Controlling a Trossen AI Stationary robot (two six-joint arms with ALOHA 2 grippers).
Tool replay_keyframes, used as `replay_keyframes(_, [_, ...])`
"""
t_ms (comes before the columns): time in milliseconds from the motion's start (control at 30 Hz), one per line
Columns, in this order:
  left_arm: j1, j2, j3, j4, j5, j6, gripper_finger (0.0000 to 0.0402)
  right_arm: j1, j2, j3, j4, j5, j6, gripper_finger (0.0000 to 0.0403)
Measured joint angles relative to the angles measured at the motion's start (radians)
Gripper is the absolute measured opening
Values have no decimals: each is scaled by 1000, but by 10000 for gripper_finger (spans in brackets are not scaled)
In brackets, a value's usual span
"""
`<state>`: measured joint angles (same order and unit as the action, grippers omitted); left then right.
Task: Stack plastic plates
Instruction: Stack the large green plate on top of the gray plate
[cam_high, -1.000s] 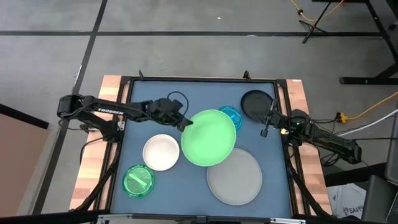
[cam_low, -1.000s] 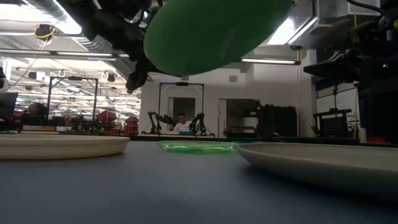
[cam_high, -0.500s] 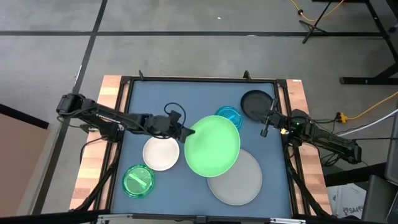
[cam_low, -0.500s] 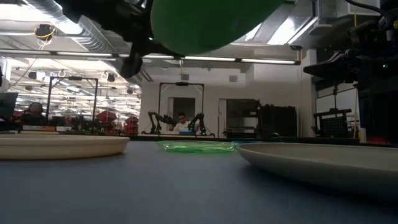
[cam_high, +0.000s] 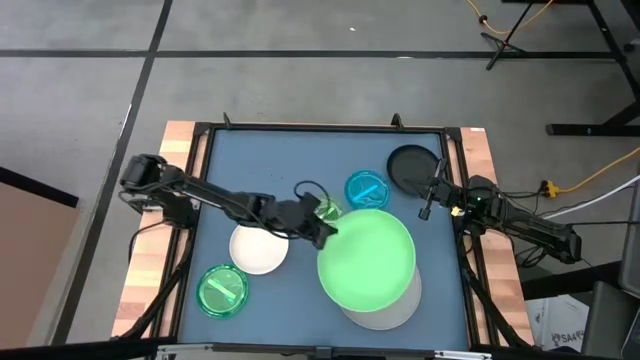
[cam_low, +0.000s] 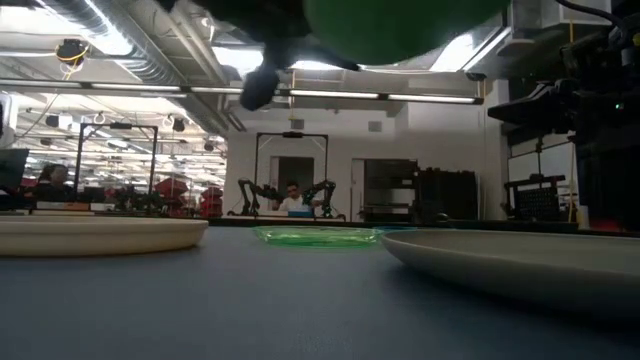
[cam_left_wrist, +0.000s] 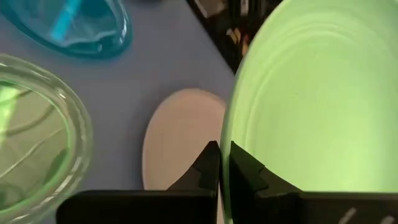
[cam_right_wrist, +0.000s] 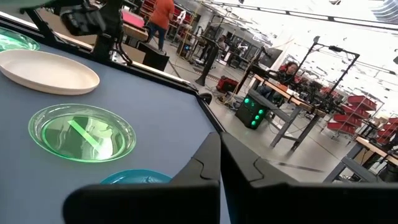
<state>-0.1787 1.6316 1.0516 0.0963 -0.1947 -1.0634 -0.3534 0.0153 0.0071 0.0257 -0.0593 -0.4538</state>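
Observation:
The robot's left gripper will release the large light green plate on top of the large grey plate (cam_high: 378, 284) (cam_left_wrist: 194, 163).
My left gripper (cam_high: 320, 230) is shut on the large light green plate (cam_high: 367, 258), which hovers over the large grey plate (cam_high: 385, 312); only the grey plate's near edge shows. The medium white plate (cam_high: 258, 247) and a small green translucent plate (cam_high: 222, 290) lie flat to the left. A second small green plate (cam_high: 327, 208) shows partly behind my left gripper. The small blue plate (cam_high: 367, 189) and the medium black plate (cam_high: 412, 165) lie farther back. My right gripper (cam_high: 428, 202) waits, shut, near the table's right edge. My left gripper pinches the light green plate's left rim (cam_left_wrist: 229, 124) between its two fingers (cam_left_wrist: 210, 158), coming about level from the table's left. The plate is lifted clear and juts out past the fingers roughly level, above the grey plate (cam_left_wrist: 177, 143).
The blue table mat is bounded by a black frame (cam_high: 320, 127) and wooden side strips. In the low view the white plate (cam_low: 100, 232) and the grey plate (cam_low: 520, 262) lie flat, with the green plate's underside (cam_low: 400, 18) high above. People and equipment show in the room behind.
My left gripper has carried the light green plate toward the table's right and near edges, from over the middle to above the grey plate, keeping it lifted. The small green plate near the blue one has come into view. My right arm has kept still.

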Motion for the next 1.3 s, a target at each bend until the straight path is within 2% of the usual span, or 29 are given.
replay_keyframes(167, [-1,120,123,-55,47,0,3,0,0,0,-1,0,0,0])
replay_keyframes(400, [-2,254,217,-63,63,0,3,0,0,0,-1,0,0,0])
replay_keyframes(867, [-1,376,228,-91,46,-30,5,0,0,0,-1,0,-1,0])
replay_keyframes(1300, [-4,390,228,-112,-2,-31,5,0,0,0,-2,0,-1,0])
